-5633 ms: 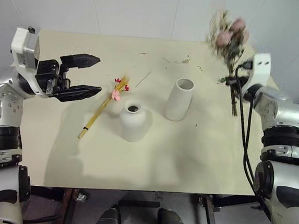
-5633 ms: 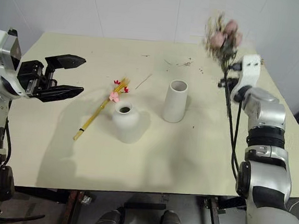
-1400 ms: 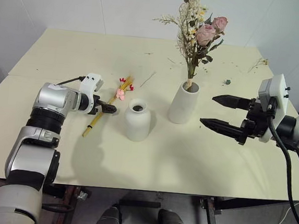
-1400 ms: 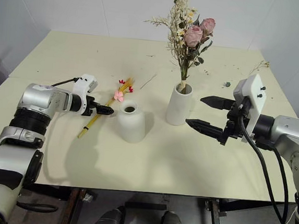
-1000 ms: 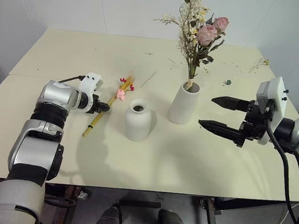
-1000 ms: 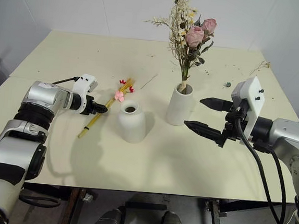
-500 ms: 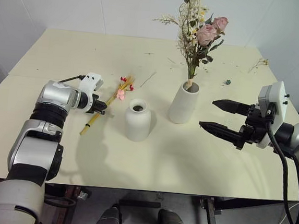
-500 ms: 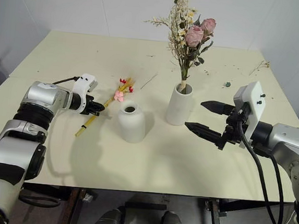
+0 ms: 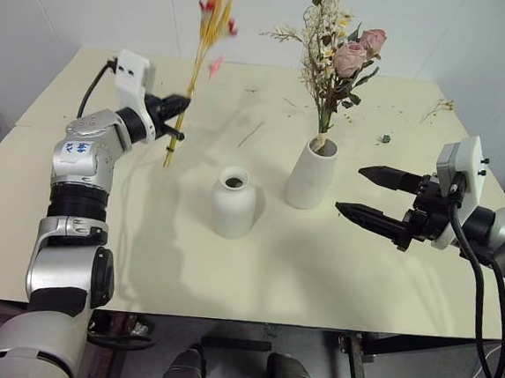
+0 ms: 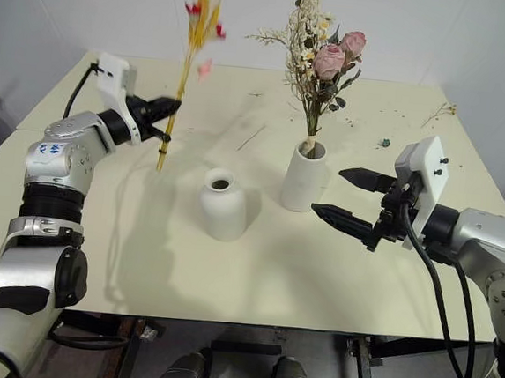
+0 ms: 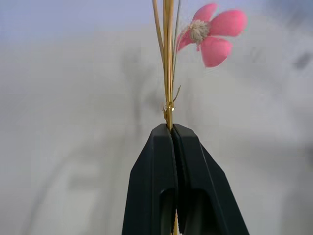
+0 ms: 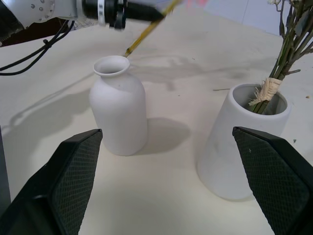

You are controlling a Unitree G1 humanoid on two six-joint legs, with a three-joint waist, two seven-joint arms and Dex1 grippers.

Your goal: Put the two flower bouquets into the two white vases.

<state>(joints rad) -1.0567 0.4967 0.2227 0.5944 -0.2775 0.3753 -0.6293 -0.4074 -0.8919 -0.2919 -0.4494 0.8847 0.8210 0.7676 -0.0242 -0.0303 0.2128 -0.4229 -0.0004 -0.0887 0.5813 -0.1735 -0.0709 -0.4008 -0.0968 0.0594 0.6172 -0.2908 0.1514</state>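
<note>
My left gripper is going to let go of the wheat-stalk bouquet in the open neck of the shorter rounded white vase (image 9: 234, 182).
My left gripper (image 9: 178, 105) is shut on the slim wheat-stalk bouquet (image 9: 199, 56), which it holds upright above the table's left side; a pink flower (image 11: 211, 35) shows on it in the left wrist view. The shorter rounded white vase (image 9: 233, 203) stands with nothing in its neck near the table's middle. Right of it, the tall white vase (image 9: 311, 173) holds the pink rose bouquet (image 9: 340, 51). My right gripper (image 9: 361, 191) hangs open to the right of the tall vase, with nothing between its fingers.
The cream table (image 9: 254, 269) carries small plant scraps (image 9: 251, 134) behind the vases and a dried sprig (image 9: 436, 108) at its far right corner. White walls stand close behind and to the right.
My left gripper has lifted the wheat-stalk bouquet off the table and swung it from lying flat to standing upright. The right gripper has stayed almost still, open.
</note>
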